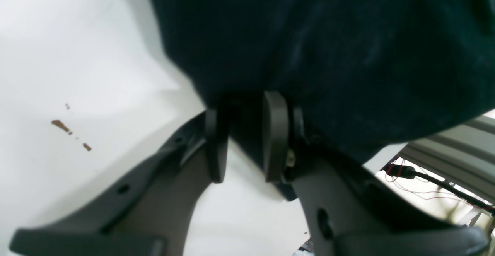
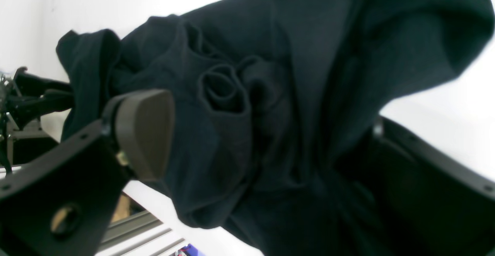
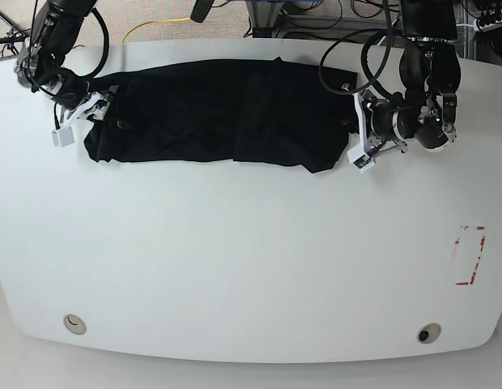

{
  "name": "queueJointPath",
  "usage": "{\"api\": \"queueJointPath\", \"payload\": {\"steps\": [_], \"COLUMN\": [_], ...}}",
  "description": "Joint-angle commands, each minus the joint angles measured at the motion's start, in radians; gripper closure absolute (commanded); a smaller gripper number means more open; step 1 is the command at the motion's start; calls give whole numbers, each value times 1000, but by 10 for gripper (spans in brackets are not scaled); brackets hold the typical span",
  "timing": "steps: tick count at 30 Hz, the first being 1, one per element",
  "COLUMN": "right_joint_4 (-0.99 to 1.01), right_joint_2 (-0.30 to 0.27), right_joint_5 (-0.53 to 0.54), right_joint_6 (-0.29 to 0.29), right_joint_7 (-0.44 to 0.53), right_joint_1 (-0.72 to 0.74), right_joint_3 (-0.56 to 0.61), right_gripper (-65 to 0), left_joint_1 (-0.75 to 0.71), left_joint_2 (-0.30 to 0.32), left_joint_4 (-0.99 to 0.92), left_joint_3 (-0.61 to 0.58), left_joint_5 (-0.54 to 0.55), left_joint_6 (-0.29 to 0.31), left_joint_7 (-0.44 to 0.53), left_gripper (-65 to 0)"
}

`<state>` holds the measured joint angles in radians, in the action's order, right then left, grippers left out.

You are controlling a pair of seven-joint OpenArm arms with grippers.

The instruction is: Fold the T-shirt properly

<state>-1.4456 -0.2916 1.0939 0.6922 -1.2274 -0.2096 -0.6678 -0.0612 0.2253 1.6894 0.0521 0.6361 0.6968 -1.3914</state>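
Observation:
I should release the black T-shirt's end with my left gripper on the table (image 3: pixel 253 168), farther to my right and farther outward than it is now.
The black T-shirt (image 3: pixel 219 113) lies as a long wrinkled band across the far part of the white table (image 3: pixel 251 259). At its right end in the base view, my left gripper (image 3: pixel 354 138) is shut on a fold of the cloth. The left wrist view shows dark fabric (image 1: pixel 328 47) pinched between the two fingers (image 1: pixel 276 136) of this gripper (image 1: pixel 245 105). At the other end, my right gripper (image 3: pixel 101 109) stands open, its jaws wide. In the right wrist view, bunched cloth (image 2: pixel 239 93) fills the gap of that gripper (image 2: pixel 263 113), and one pad (image 2: pixel 143 132) shows while cloth covers the other.
Small brown marks (image 1: pixel 62 125) dot the table beside the left gripper. A red-and-white marker (image 3: pixel 470 255) lies near the right edge. Two round holes (image 3: pixel 73 324) (image 3: pixel 429 333) sit by the front edge. Cables (image 3: pixel 348 49) and an aluminium rail (image 1: pixel 452 151) run behind the table.

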Motion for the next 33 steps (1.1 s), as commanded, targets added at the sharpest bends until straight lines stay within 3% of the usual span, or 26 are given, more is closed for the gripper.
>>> {"api": "queueJointPath", "payload": {"steps": [1,3,6,11,15,17,24,33], "right_joint_4": [-17,-17,-16,-22,-34,-88,-306,-441], "right_joint_2": [-18,-18,-18,-18,-18,-18,2,2], "right_joint_5": [22,21,9,-54,-97,-146,-286,-251], "right_joint_6": [6,6,6,6,6,6,6,6], "right_joint_7": [13,13,13,13,13,14,19,-19], "right_joint_1": [5,3,5,22,23,23,48,128], "right_joint_3": [-7,-7,-7,-7,-10,-11,-8,30], "right_gripper": [-534,-499,-371,0,0,0,0,0], "left_joint_1": [14,13,14,17,21,24,130,297], "left_joint_2": [9,9,9,4,0,-33,-112,-244], "left_joint_4": [21,18,13,15,13,-4,-188,-483], "left_joint_3": [4,4,4,1,-4,-4,2,-4], "left_joint_5": [12,12,12,12,12,12,14,12], "left_joint_6": [1,1,1,1,1,1,-91,-231], "left_joint_7": [8,8,8,8,8,8,14,206], "left_gripper": [-132,-132,-132,-132,-133,-133,-133,-133]}}
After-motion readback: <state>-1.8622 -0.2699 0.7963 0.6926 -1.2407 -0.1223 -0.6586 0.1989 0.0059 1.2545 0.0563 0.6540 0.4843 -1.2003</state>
